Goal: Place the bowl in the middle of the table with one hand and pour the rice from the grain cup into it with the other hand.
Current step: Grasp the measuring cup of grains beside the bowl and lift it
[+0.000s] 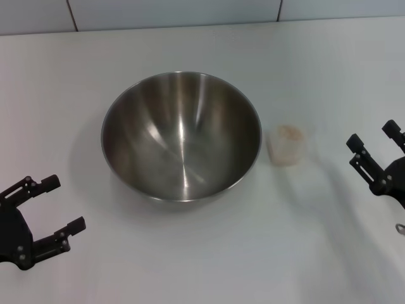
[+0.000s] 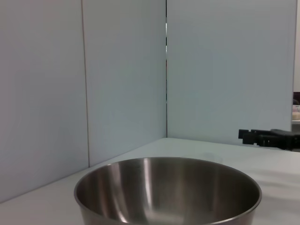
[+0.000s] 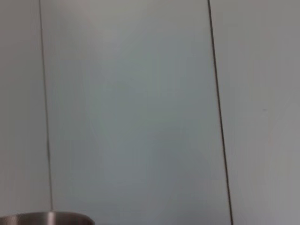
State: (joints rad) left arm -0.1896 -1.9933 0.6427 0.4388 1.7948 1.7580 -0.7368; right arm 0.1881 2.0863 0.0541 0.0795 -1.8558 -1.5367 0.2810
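The grain cup's side [image 1: 304, 140] facing away from the steel bowl is the next spot for my right gripper to go to and close on.
The steel bowl [image 1: 181, 136] stands empty on the white table [image 1: 202, 253], a little left of the middle; the left wrist view shows the bowl [image 2: 168, 192] close up. Just right of it stands the small clear grain cup [image 1: 286, 147], upright, with pale rice [image 1: 288, 132] showing at its top. My left gripper [image 1: 62, 204] is open at the near left, apart from the bowl. My right gripper [image 1: 373, 136] is open at the right edge, some way right of the cup, holding nothing. The right wrist view catches only a sliver of the bowl's rim [image 3: 47, 219].
Grey wall panels [image 1: 190, 12] run along the table's far edge. The left wrist view shows the right gripper [image 2: 269, 137] far off beyond the bowl. Bare tabletop lies in front of the bowl and between the cup and the right gripper.
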